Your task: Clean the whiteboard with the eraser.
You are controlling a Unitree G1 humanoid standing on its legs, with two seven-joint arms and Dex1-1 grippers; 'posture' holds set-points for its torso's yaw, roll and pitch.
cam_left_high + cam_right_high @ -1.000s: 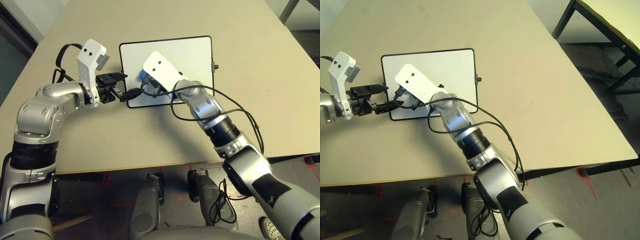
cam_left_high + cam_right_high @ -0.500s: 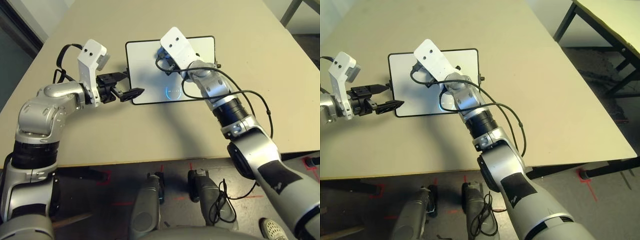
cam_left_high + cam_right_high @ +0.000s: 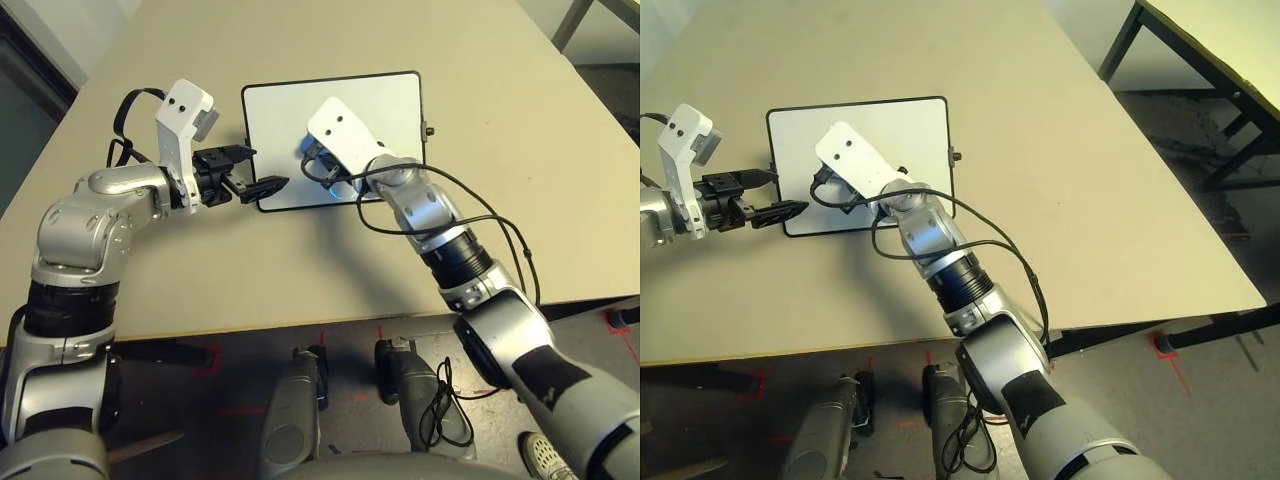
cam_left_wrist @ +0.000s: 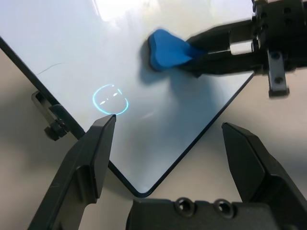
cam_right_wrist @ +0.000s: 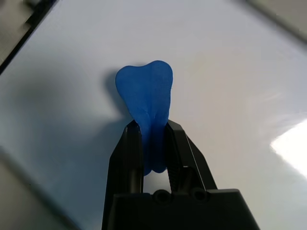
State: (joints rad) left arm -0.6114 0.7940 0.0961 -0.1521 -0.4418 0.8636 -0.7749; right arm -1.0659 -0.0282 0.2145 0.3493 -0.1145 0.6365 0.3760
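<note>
My right gripper is going to set the blue eraser down on the tan table (image 3: pixel 469 160), next to the knob of the whiteboard that is farthest from my left gripper.
The whiteboard (image 3: pixel 385 105) lies flat on the tan table, white and glossy inside its thin black frame. My right gripper (image 5: pixel 152 125) is shut on the blue eraser (image 5: pixel 146 96), whose broad end presses on the board's near-left part (image 3: pixel 308 152). The left wrist view shows the eraser (image 4: pixel 168 48) on the board too. My left gripper (image 3: pixel 258 168) is open at the board's near-left corner, with its fingers (image 4: pixel 98 148) either side of that corner and nothing held. A faint thin mark (image 4: pixel 50 69) shows on the board near its edge.
A small black knob (image 3: pixel 430 131) sticks out of the board's right side, another (image 4: pixel 53 125) out of the side by my left gripper. A ring of light (image 4: pixel 110 99) reflects on the board. Bare table (image 3: pixel 300 270) stretches to the front and right edges.
My right gripper swept the eraser from the board's near-left area up to its far middle, then back down toward the near left. The board slid slightly right and back. My left arm stayed still.
</note>
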